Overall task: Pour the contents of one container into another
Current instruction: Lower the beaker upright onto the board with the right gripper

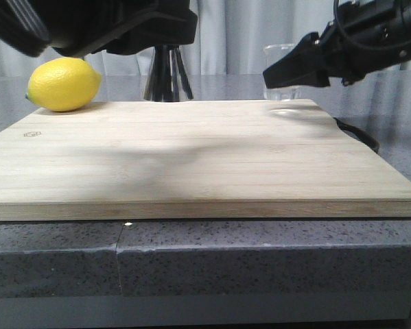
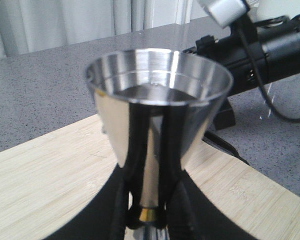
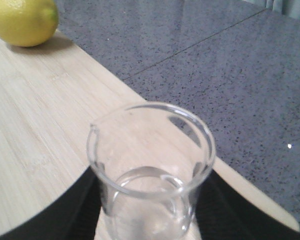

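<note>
I should use my right gripper to let go of the clear glass beaker on the wooden board's back edge [image 1: 272,112], toward the black handle.
My left gripper [image 1: 157,38] is shut on the steel jigger [image 1: 167,79] at its narrow waist; the gold band [image 2: 148,214] shows between the black fingers [image 2: 132,205]. The jigger [image 2: 157,100] is upright in the air above the wooden board [image 1: 191,157], its wide cup open upward. Near the board's back right corner my right gripper [image 1: 287,72] is shut on the clear glass beaker [image 1: 279,58]. In the right wrist view the beaker [image 3: 150,165] is upright between the black fingers [image 3: 84,205]. I cannot tell whether it holds liquid. The two containers are well apart.
A yellow lemon [image 1: 63,83] lies at the board's back left corner, well behind the jigger. The board has a black handle [image 1: 359,133] on its right end and rests on a grey speckled counter [image 1: 260,253]. A curtain hangs behind.
</note>
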You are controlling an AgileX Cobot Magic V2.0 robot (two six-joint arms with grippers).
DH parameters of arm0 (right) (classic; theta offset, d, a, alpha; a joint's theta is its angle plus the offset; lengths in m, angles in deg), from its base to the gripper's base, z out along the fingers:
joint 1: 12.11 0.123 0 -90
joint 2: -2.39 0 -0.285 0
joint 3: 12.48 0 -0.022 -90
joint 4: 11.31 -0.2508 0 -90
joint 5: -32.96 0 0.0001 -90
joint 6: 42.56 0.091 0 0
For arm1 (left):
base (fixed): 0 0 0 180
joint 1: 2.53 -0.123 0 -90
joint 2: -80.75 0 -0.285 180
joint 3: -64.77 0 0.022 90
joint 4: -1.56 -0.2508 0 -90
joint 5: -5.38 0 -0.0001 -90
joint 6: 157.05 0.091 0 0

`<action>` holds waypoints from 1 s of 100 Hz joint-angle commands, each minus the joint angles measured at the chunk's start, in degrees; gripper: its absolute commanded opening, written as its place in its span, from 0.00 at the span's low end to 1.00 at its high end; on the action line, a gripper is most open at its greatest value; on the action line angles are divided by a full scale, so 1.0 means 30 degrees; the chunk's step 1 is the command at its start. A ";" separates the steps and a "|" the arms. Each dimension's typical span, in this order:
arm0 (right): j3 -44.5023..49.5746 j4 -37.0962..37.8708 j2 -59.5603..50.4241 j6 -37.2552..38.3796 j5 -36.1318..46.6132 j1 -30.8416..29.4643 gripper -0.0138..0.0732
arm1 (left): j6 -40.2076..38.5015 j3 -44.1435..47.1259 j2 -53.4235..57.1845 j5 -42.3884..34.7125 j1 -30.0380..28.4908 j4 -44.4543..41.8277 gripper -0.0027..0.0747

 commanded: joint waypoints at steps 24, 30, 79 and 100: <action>-0.0614 -0.2325 0.0763 -0.2122 0.1839 -0.0098 0.35 | -0.0127 -0.0652 0.0430 -0.1635 0.0138 -0.0056 0.01; -0.0614 -0.2325 0.0919 -0.2122 0.1891 -0.0098 0.35 | -0.0127 -0.0652 0.0430 -0.1635 0.0138 -0.0056 0.01; -0.0614 -0.2340 0.1301 -0.2122 0.2102 -0.0098 0.42 | -0.0127 -0.0652 0.0430 -0.1635 0.0138 -0.0056 0.01; -0.0648 -0.2921 0.1301 -0.2122 0.2102 -0.0098 0.65 | -0.0127 -0.0652 0.0430 -0.1635 0.0138 -0.0056 0.01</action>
